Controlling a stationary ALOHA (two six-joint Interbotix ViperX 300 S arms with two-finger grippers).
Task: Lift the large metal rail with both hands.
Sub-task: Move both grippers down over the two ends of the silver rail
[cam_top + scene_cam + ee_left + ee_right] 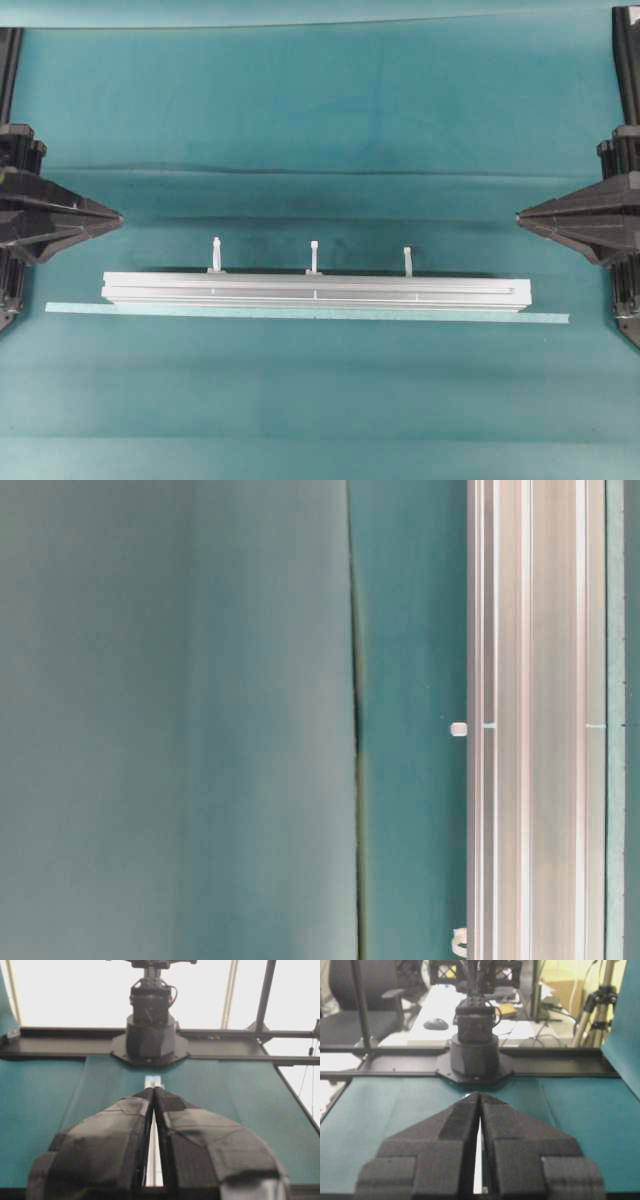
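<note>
I should grip the large metal rail with my right gripper by its end section (466,292), between its nearest white peg and the rail's end.
The large metal rail (315,293) lies flat across the middle of the teal table, silver and grooved, with three white pegs upright along its far edge. In the table-level view the rail (535,720) runs down the right side. My left gripper (118,217) sits at the left edge, tips together, above and left of the rail's left end. At the right edge my right gripper (520,214) is also shut and holds nothing. In the left wrist view the left gripper (153,1091) shows the rail (153,1080) beyond its tips. The right gripper (479,1095) has its wedge jaws closed.
A thin pale tape strip (300,313) lies along the rail's near side and sticks out past both ends. A fold in the teal cloth (320,172) runs across the table behind the rail. Each wrist view shows the opposite arm's base (150,1040) at the far edge.
</note>
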